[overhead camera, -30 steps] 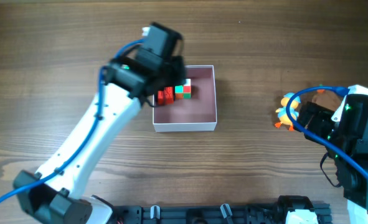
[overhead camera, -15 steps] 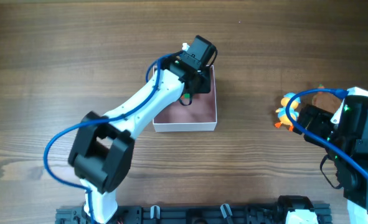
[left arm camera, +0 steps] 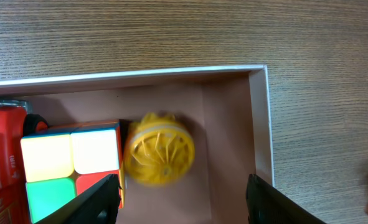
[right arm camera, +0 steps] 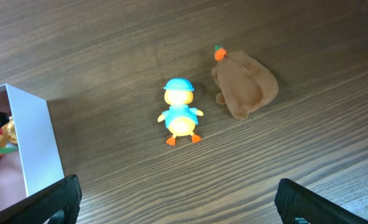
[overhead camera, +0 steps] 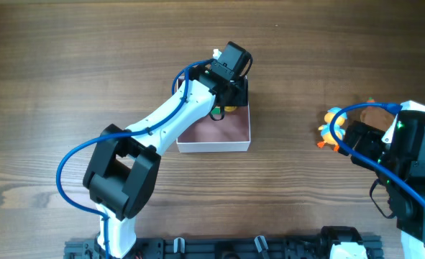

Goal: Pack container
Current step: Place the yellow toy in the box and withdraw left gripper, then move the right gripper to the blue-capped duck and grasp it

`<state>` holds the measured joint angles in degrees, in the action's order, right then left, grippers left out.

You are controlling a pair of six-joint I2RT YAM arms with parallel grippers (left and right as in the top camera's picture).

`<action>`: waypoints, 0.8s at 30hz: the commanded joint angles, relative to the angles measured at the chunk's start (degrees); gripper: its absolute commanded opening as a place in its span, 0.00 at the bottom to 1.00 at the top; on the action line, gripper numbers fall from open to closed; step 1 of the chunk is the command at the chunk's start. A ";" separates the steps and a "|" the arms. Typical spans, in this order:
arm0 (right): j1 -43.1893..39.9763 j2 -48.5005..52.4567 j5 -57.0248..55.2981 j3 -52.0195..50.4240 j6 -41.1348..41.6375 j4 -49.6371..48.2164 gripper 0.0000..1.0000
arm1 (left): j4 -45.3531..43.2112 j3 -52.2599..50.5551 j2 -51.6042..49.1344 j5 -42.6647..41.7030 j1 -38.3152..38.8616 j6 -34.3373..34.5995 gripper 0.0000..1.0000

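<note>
The duck toy is beside the brown plush. My right gripper goes there next and closes on the duck toy's blue shirt (overhead camera: 333,130) (right arm camera: 180,116), below its head.
The container (overhead camera: 226,133) is a square white-walled box with a dusty-pink inside, at the table's middle. In the left wrist view the container (left arm camera: 258,124) holds a colour cube (left arm camera: 71,165), a red toy vehicle (left arm camera: 3,155) and a blurred yellow ridged round toy (left arm camera: 159,149). My left gripper (left arm camera: 184,208) is open and empty above the pink floor; overhead the left gripper (overhead camera: 230,90) is over the container's far right part, with the yellow toy (overhead camera: 229,109) below it. My right gripper (right arm camera: 184,211) is open and empty above bare table.
A small duck toy with a blue cap (right arm camera: 180,115) and a brown plush with an orange tip (right arm camera: 245,84) lie on the table right of the container; the duck (overhead camera: 331,129) shows overhead beside the right arm (overhead camera: 406,158). The container's corner (right arm camera: 28,137) shows in the right wrist view.
The left arm swung from the container's far left to its far right. The yellow toy now shows in the container below the open left gripper. The right arm has not moved.
</note>
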<state>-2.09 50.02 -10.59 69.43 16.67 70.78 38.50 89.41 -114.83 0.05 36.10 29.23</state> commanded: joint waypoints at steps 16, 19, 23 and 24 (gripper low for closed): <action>-0.31 0.00 -1.42 0.66 0.09 4.26 1.00 | 14.03 1.09 16.68 6.25 -7.26 -1.57 0.82; -1.33 0.20 -1.86 0.66 4.94 3.78 1.00 | 21.86 1.09 25.62 6.25 -16.13 1.33 0.88; -6.99 3.23 0.44 1.79 5.03 -0.81 1.00 | 29.77 1.09 33.31 6.16 -27.82 1.68 0.94; -8.96 4.87 2.01 2.51 3.69 -1.38 0.99 | 31.19 1.07 34.38 5.73 -30.34 1.64 0.95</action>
<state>-6.17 51.00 -10.44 69.63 19.99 71.24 66.24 90.13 -84.58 5.30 12.91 29.58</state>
